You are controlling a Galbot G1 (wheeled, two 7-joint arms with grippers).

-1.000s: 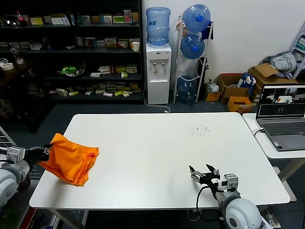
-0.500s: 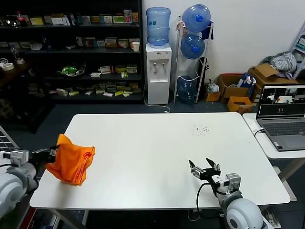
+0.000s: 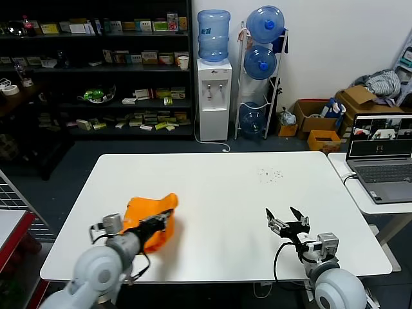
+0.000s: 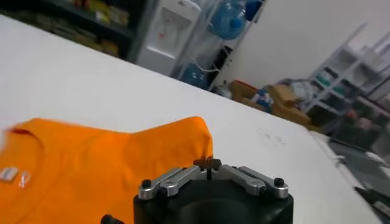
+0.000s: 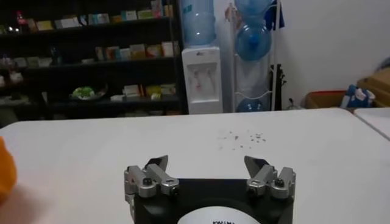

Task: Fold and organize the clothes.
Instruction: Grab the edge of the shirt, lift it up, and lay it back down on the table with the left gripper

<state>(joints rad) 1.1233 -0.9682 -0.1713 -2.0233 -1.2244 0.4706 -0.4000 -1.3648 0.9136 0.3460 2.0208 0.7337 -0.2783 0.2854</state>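
Next, my left gripper releases the orange T-shirt on the bare front middle of the white table (image 3: 207, 229).
The bright orange T-shirt (image 3: 149, 212) lies bunched on the white table (image 3: 225, 187), left of the middle near the front edge. In the left wrist view it spreads flat under the gripper (image 4: 103, 164), with its round collar and a white label (image 4: 8, 175) showing. My left gripper (image 3: 165, 219) lies over the shirt's right side. Its fingers are shut (image 4: 207, 163) at the shirt's edge and grip the fabric. My right gripper (image 3: 288, 219) is open and empty over the front right of the table (image 5: 210, 164). A sliver of the shirt (image 5: 5, 173) shows in the right wrist view.
A side table with an open laptop (image 3: 380, 158) stands to the right. Small dark specks (image 3: 270, 174) lie on the table's far right part. Shelves, a water dispenser (image 3: 213, 84) and cardboard boxes (image 3: 322, 119) stand behind the table.
My left arm has swung in from the table's left edge to the right, pulling the orange T-shirt along across the table. My right gripper has shifted slightly to the right.
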